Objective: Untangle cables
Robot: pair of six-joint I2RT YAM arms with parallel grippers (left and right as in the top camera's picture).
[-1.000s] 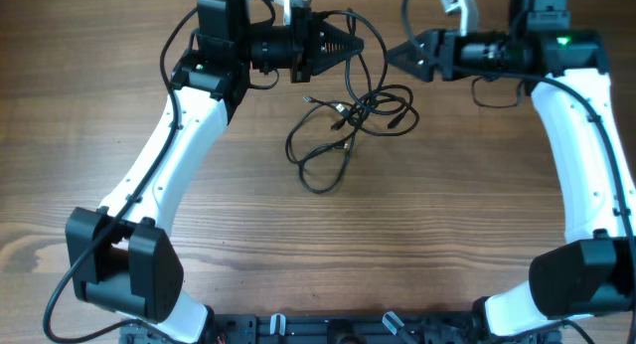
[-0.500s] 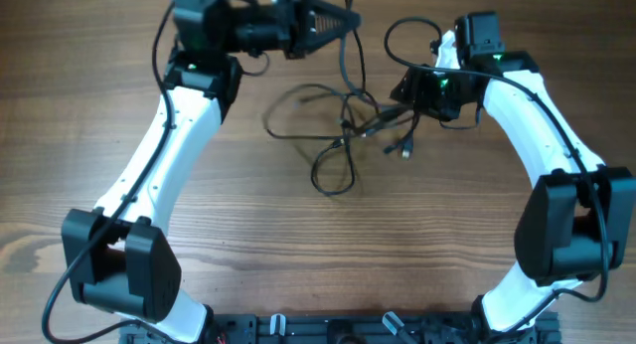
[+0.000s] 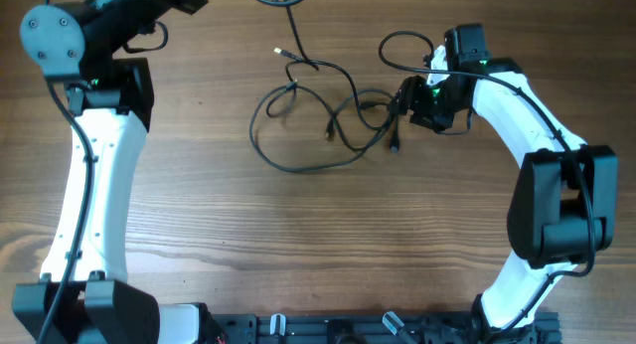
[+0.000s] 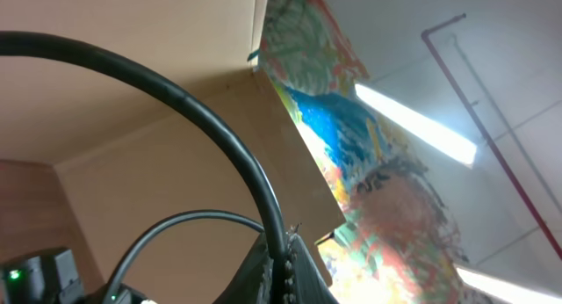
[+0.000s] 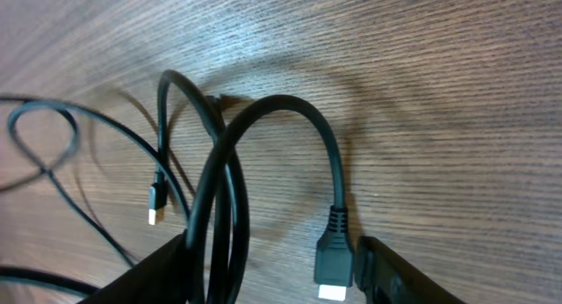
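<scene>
The raised strand (image 3: 295,32) of the black cable, below my left gripper, is next for my right gripper, which should go there and close above the loops.
The cables (image 3: 308,168) are thin black cords lying in loose, spread loops on the wooden table, with small plugs at their ends. One strand (image 3: 291,26) rises from the loops past the top edge. My left gripper (image 4: 283,267) is lifted high, out of the overhead view, and is shut on a black cable (image 4: 219,133). My right gripper (image 3: 402,103) is low at the right end of the loops. In the right wrist view its fingers (image 5: 277,278) are open, with doubled cable loops (image 5: 219,190) and a black flat plug (image 5: 334,260) between them.
The left arm (image 3: 94,175) runs up the left side of the table. The right arm (image 3: 537,125) curves along the right side. A small pale-tipped plug (image 5: 156,207) lies at the back of the loops. A black rail (image 3: 338,329) runs along the front edge.
My left arm has swung up and to the left, pulling one cable upward. The bundle has spread out leftward into wider loops. My right gripper has come down onto the bundle's right end.
</scene>
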